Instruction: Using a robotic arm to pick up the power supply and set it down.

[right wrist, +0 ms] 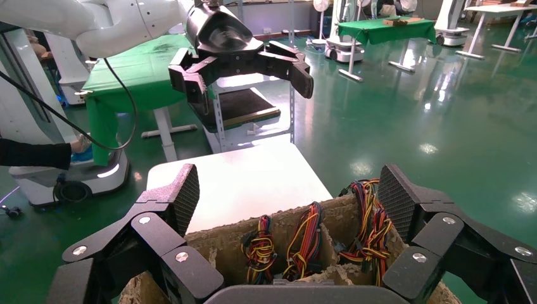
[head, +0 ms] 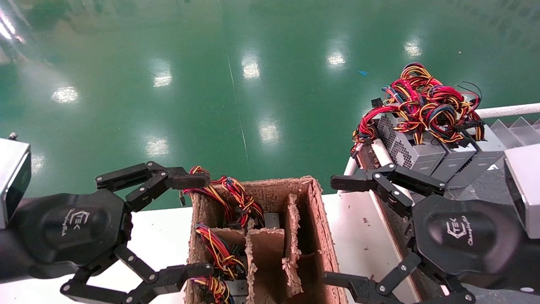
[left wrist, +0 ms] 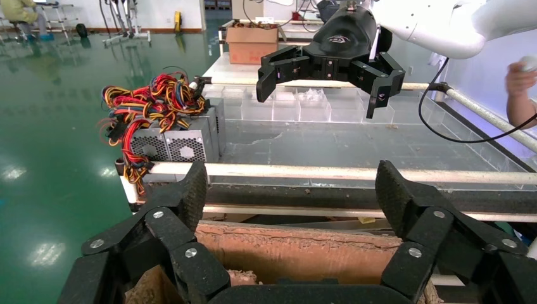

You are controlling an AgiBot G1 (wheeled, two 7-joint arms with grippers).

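Next, my right gripper should go to the cardboard box's nearest wire bundle [head: 214, 287] [right wrist: 259, 251] and close there, because its power supply can be lifted by it.
Three silvery-grey power supplies [head: 415, 152] stand in a row on the dark bench at the right, their red, yellow and black wires [head: 426, 101] piled on top; the left wrist view shows them too [left wrist: 180, 144]. More wire bundles [head: 230, 198] stick up from the left cells of the cardboard box [head: 314, 219], also seen in the right wrist view [right wrist: 297, 240]. My left gripper [head: 190, 226] hovers open over the box's left side, holding nothing. My right gripper [head: 337, 230] hangs open just right of the box, also holding nothing.
The box sits on a white table [head: 160, 236] and has torn cardboard dividers [head: 291, 236]. A white rail [head: 506, 111] and clear bins [left wrist: 297, 104] border the dark bench [left wrist: 354, 142]. Green floor [head: 211, 84] lies beyond. A person's hand [left wrist: 520, 79] shows at the far bench side.
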